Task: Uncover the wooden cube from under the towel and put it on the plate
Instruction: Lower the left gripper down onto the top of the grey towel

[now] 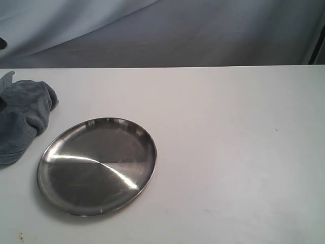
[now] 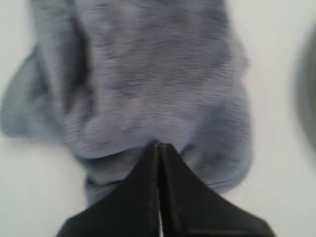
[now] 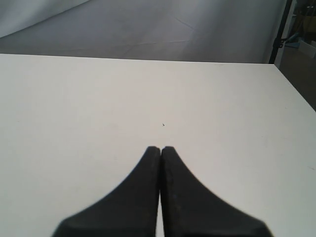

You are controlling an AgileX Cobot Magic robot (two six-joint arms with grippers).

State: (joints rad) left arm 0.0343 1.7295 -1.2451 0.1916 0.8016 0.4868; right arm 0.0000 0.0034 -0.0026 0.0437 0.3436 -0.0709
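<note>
The robot's left gripper needs to close on the top of the grey-blue fleece towel [image 1: 12,95], next to the towel's raised far corner.
The grey-blue fleece towel [image 1: 23,117] lies bunched at the table's left edge, partly cut off by the exterior view. The left wrist view looks down on the towel [image 2: 148,84], with my left gripper [image 2: 160,146] shut just above its near fold, nothing between the fingers. The shiny steel plate [image 1: 97,165] rests right of the towel, bare. The wooden cube is hidden. My right gripper [image 3: 161,148] is shut over bare white table. Only the tip of my left gripper shows in the exterior view.
The white table [image 1: 228,152] runs to a grey backdrop cloth [image 1: 177,30] behind its far edge. A dark stand [image 3: 281,29] rises past the table's far corner in the right wrist view.
</note>
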